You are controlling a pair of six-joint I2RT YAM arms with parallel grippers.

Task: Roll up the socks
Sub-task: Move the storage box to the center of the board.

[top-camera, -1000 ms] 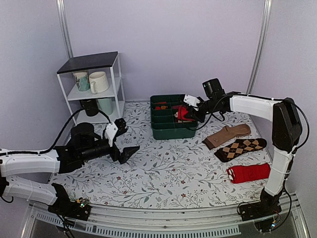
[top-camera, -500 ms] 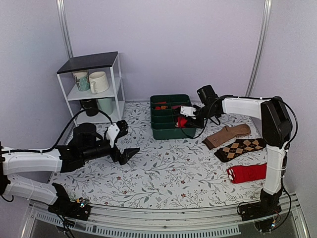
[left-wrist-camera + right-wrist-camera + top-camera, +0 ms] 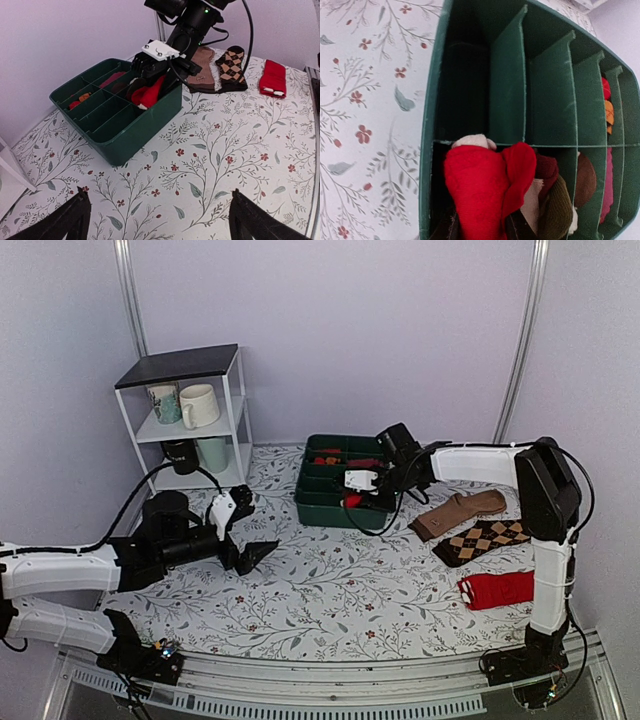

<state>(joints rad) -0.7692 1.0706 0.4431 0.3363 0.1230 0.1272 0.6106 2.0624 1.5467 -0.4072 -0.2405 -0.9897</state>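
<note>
Next, my right gripper lets go of the red socks down inside the near corner section of the green divided bin (image 3: 361, 504) (image 3: 476, 200).
The socks (image 3: 485, 190) are a bright red roll with a pale end (image 3: 470, 141). My right gripper (image 3: 482, 229) is shut on them, a finger on each side of the roll. It holds them over the near corner compartment of the green divided bin (image 3: 431, 100). From above, the right gripper (image 3: 356, 486) and the socks (image 3: 350, 501) sit at the bin's (image 3: 330, 512) front edge. The left wrist view shows the socks (image 3: 148, 94) partly inside the bin (image 3: 130, 135). My left gripper (image 3: 157, 202) (image 3: 250, 535) hovers open over bare table, just front-left of the bin.
Other rolled socks (image 3: 570, 200) fill neighbouring compartments of the bin. A brown sock (image 3: 460, 510), an argyle sock (image 3: 487, 538) and folded red socks (image 3: 500, 589) with white marks at one end lie at the right. A white shelf (image 3: 235, 400) with mugs stands at the back left.
My right arm has swung left and down with the socks, from the bin's right side to its front right corner. The bin has shifted slightly left. The left arm drew back a little.
</note>
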